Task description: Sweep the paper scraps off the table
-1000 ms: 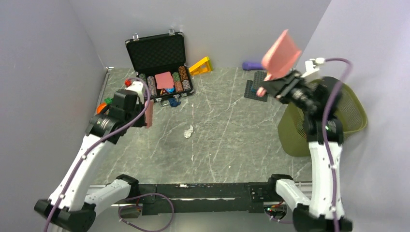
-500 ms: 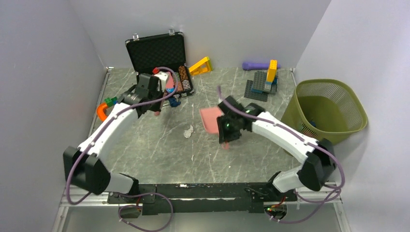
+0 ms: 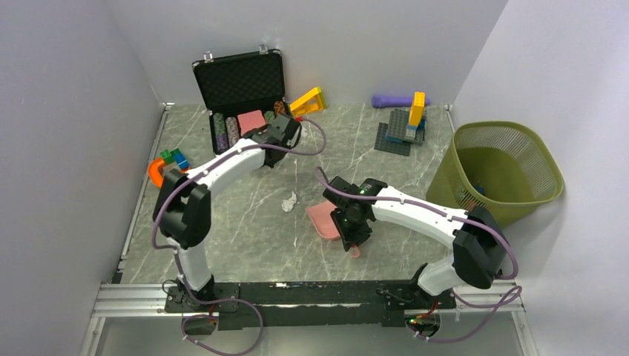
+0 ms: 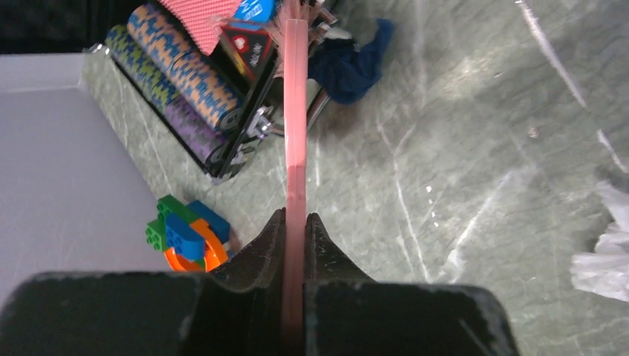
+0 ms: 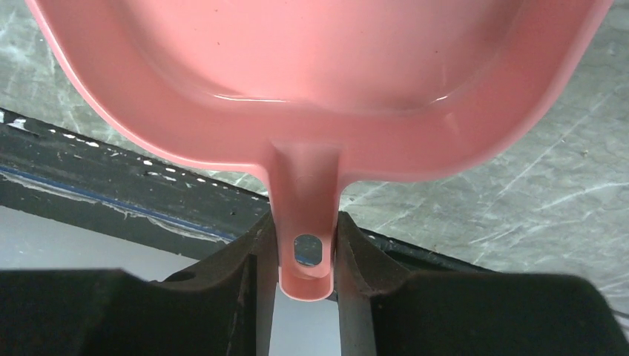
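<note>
The pink dustpan tilts up from the fingers of my right gripper, so next I lay it flat, open, and grab the dustpan's handle (image 5: 305, 196) again before sweeping scraps in.
A white paper scrap (image 3: 289, 201) lies mid-table and shows at the right edge of the left wrist view (image 4: 607, 248). A navy paper wad (image 4: 354, 63) lies at the front of the poker chip case. My left gripper (image 3: 280, 135) (image 4: 295, 219) is shut on a thin pink brush (image 4: 295, 111), seen edge-on, whose far end reaches the case just left of the navy wad. My right gripper (image 3: 353, 228) (image 5: 305, 252) is shut on the handle of a pink dustpan (image 3: 323, 219) (image 5: 319, 59), which sits low over the table (image 3: 386, 193) just right of the white scrap.
An open black poker chip case (image 3: 241, 85) stands at the back left. An olive mesh basket (image 3: 504, 174) stands at the right. A yellow wedge brick (image 3: 307, 101), a grey baseplate with bricks (image 3: 400, 135), a purple cylinder (image 3: 393, 100) and orange, green and blue bricks (image 3: 165, 165) lie along the edges.
My right arm swung the dustpan from above the basket down to the table middle, then nearer. My left arm stretched right along the case front with the brush.
</note>
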Robot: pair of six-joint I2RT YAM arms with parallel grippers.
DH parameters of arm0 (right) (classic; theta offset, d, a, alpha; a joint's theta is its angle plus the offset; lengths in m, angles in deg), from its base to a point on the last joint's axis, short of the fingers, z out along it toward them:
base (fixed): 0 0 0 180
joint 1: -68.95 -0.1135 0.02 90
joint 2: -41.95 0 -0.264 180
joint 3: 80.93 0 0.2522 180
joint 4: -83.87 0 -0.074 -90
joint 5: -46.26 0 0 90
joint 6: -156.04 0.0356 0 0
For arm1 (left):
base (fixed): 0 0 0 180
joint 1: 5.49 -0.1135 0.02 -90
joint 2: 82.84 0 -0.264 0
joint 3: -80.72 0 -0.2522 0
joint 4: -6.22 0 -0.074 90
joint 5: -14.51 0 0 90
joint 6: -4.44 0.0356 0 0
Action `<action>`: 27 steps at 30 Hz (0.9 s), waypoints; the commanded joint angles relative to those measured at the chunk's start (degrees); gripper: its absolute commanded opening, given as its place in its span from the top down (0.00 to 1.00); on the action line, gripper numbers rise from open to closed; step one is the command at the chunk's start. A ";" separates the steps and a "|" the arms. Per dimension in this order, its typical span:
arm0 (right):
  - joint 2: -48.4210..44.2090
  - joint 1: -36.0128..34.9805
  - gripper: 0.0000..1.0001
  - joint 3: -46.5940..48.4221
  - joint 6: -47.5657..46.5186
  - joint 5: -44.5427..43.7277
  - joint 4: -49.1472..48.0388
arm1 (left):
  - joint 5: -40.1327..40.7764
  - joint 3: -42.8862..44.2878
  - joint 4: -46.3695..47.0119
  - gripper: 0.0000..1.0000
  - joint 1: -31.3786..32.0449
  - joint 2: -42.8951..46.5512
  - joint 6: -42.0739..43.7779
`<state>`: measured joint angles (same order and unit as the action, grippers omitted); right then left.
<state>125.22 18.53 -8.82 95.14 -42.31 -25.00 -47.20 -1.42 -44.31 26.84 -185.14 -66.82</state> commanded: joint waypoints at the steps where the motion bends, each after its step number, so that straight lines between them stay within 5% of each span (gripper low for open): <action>1: 0.53 -1.29 1.00 -0.39 -0.19 0.91 -3.28 | 1.31 6.60 -7.37 1.00 1.13 -3.82 0.54; 8: 0.94 -1.53 1.00 -1.22 -0.87 1.64 -5.26 | -26.10 5.42 -20.33 1.00 2.68 2.18 -8.56; 16: 3.31 -3.78 1.00 -0.49 -2.59 2.28 -6.26 | -16.67 2.40 -21.99 1.00 3.25 11.85 -13.46; 27: 13.11 -7.68 1.00 7.35 -5.13 1.83 -2.10 | -8.65 9.53 -20.63 1.00 3.23 3.77 -11.09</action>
<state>137.02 10.82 -6.35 91.86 -40.19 -28.81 -60.42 3.23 -65.69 30.08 -178.45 -78.16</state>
